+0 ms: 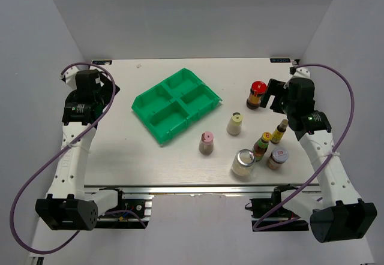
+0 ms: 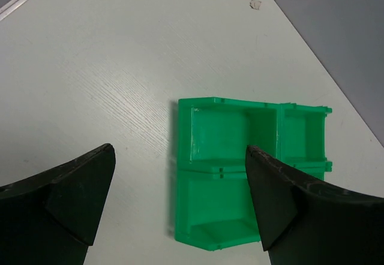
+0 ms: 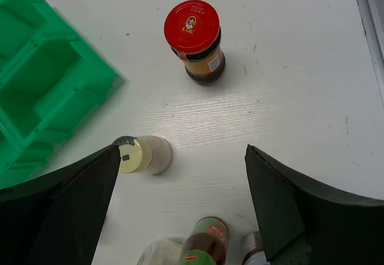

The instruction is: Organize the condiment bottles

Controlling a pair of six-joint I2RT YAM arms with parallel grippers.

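My right gripper will next close on the body [image 1: 261,147] [image 3: 203,244] of the slim dark bottle with the yellow cap, between the silver-lidded clear jar and the grey-lidded jar.
The green tray [image 1: 177,103] lies mid-table, its compartments empty. To its right stand the red-capped dark jar [image 1: 257,94], the yellow-lidded shaker [image 1: 235,123], the pink-lidded shaker [image 1: 207,142], the silver-lidded clear jar [image 1: 243,163], two slim dark bottles [image 1: 261,145] [image 1: 279,131] and the grey-lidded jar [image 1: 278,158]. My right gripper [image 1: 271,96] is open and empty, just right of the red-capped jar [image 3: 193,31]. In its wrist view [image 3: 182,149] the yellow-lidded shaker [image 3: 135,154] is by the left finger. My left gripper [image 1: 113,90] is open and empty, left of the tray [image 2: 228,175].
White walls close in the table at the back and both sides. Bare table lies between the left gripper [image 2: 180,151] and the tray, and behind the tray. A slim bottle [image 3: 207,247] and the grey-lidded jar [image 3: 255,250] crowd the right wrist view's lower edge.
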